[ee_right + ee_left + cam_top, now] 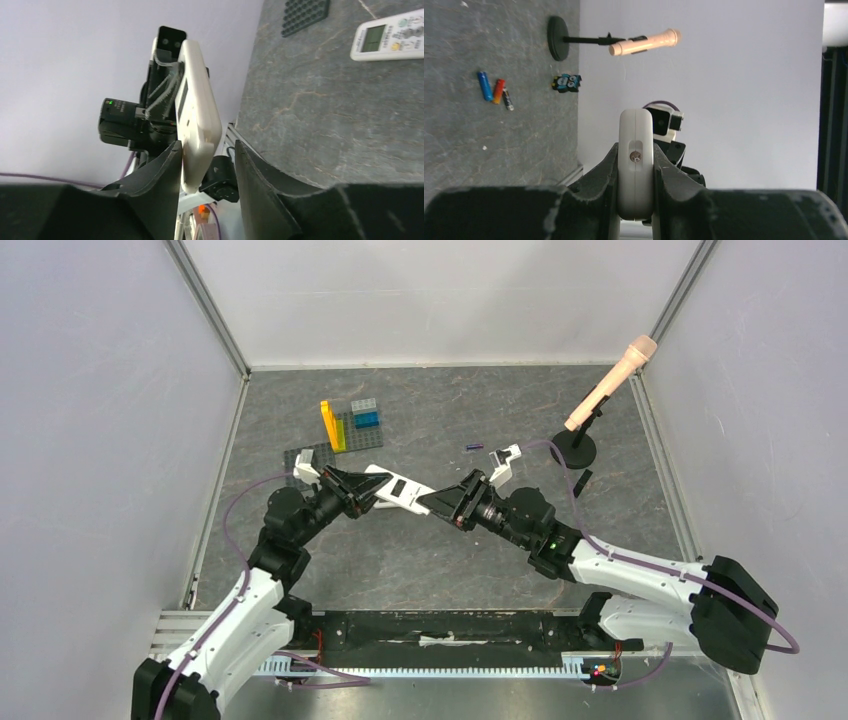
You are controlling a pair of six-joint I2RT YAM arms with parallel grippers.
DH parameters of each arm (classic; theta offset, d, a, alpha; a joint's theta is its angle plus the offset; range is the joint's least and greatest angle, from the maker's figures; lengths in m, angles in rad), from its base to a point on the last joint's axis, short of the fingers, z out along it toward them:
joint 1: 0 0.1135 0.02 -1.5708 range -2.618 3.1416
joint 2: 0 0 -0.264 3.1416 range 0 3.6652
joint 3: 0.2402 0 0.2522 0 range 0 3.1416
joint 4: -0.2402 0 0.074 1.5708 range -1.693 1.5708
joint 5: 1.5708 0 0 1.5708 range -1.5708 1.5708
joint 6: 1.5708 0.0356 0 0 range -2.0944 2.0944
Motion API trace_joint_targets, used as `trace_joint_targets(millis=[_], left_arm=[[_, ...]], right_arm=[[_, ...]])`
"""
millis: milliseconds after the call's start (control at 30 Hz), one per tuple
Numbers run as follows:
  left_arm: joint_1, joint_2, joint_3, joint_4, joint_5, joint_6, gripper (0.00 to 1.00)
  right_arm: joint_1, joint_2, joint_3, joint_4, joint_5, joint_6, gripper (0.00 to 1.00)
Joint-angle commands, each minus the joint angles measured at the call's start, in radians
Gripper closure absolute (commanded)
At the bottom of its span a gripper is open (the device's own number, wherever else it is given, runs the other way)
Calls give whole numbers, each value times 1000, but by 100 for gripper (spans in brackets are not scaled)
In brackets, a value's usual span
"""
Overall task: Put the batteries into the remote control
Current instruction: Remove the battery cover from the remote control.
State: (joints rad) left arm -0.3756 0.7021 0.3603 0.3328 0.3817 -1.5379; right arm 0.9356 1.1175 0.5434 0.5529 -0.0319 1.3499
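Observation:
The battery cover is partly off the remote control's loose end, so I will grip the cover [196, 167] with my right gripper and pull it clear before getting the batteries.
My left gripper [362, 492] is shut on a white remote control [398, 490] and holds it above the table, pointing right. In the left wrist view the remote [636, 165] is clamped edge-on between both fingers. My right gripper [445, 502] is open, its jaws either side of the remote's free end [197, 120]. One finger [165, 165] touches the remote and the other stands apart. A blue battery [484, 85], a red one [498, 91] and a dark one [507, 99] lie together on the table. A purple battery [474, 446] lies alone further back.
A second white remote with a screen [390, 35] lies on the table. A black stand with a pink microphone-like rod [605, 390] is at the back right. A grey baseplate with coloured bricks [345, 430] is at the back left. A small owl figure [566, 83] sits near the stand.

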Motion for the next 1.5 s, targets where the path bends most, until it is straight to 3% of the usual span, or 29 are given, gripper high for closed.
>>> trace_joint_targets(millis=[0, 233, 433, 633, 967, 1100, 1233, 1467], left_arm=[[25, -1, 55, 9, -91, 39, 98], [24, 9, 59, 6, -75, 73, 98], [25, 13, 47, 5, -71, 112, 98], [25, 16, -1, 45, -86, 173, 98], [25, 15, 16, 14, -42, 464, 98], [25, 15, 30, 4, -15, 517, 98], [25, 7, 46, -74, -44, 597, 98], [25, 15, 59, -150, -45, 663, 98]], right_arm=[[-3, 9, 39, -135, -15, -21, 52], [-3, 18, 42, -144, -19, -9, 48], [-4, 27, 56, -142, -21, -5, 70], [-4, 29, 73, -193, -32, 4, 75], [-6, 45, 89, -246, -48, 10, 79], [-6, 50, 89, -238, -45, 2, 93], [-7, 43, 95, -236, -44, -13, 99], [-23, -8, 89, -188, -67, -72, 100]])
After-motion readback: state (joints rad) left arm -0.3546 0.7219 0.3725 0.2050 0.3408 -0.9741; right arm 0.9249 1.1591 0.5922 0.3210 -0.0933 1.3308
